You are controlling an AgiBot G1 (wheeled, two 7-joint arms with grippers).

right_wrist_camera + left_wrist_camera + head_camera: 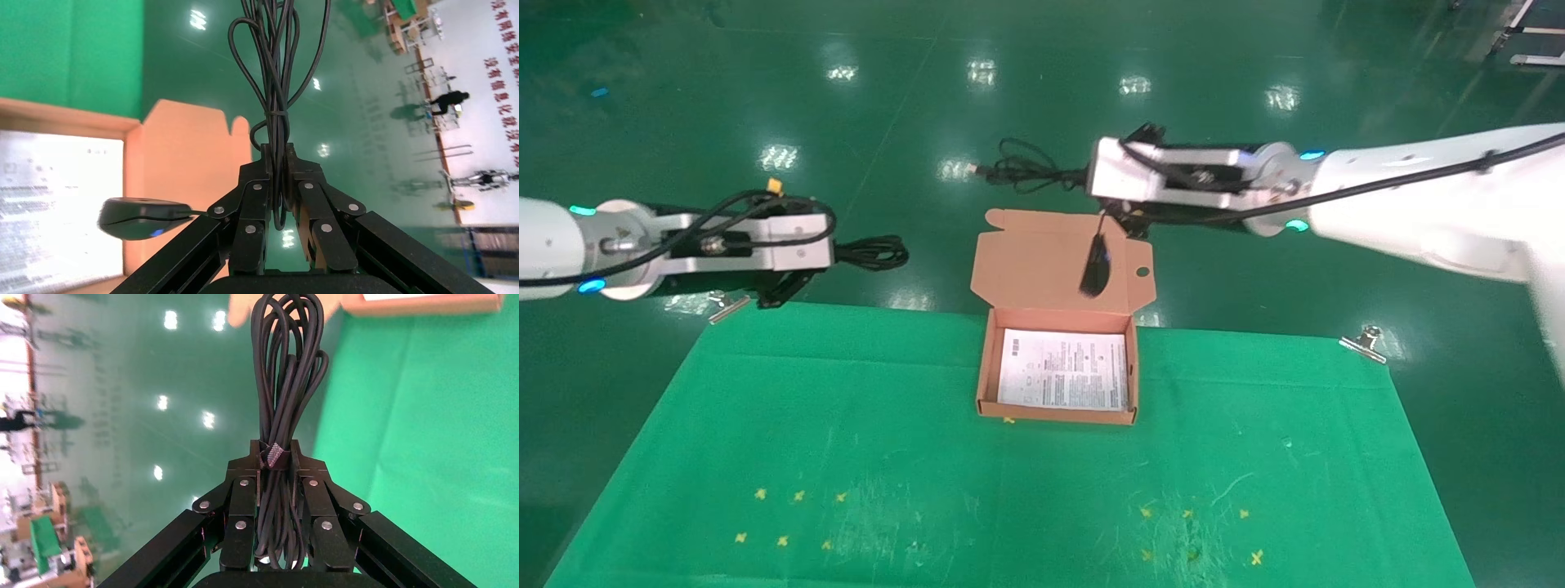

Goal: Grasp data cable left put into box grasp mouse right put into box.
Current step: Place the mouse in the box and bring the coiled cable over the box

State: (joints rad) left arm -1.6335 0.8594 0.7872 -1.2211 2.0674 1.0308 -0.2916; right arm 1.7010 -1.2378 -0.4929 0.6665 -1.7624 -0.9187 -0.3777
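Note:
Next, my right gripper releases the mouse on the printed paper sheet (1045, 389) next to the near side of the box.
My left gripper (839, 251) is shut on the data cable (877, 253), a black looped bundle held above the floor beyond the table's far left edge. In the left wrist view the cable (286, 373) sticks out past the shut gripper (275, 454). My right gripper (1084, 175) is shut on the mouse's cord bundle (1019, 170). The mouse (1095, 265) hangs from it over the open flap lid (1042, 253) of the salmon-orange box (983, 367). In the right wrist view the gripper (277, 153) pinches the cord (272, 67), and the mouse (141, 217) dangles beside the lid (183, 153).
A printed paper sheet (1065, 369) lies in the box. The box stands at the far middle of the green cloth table (846, 425). Metal clips (1367, 343) (727, 306) hold the cloth's far corners. Yellow cross marks (780, 539) dot the near part.

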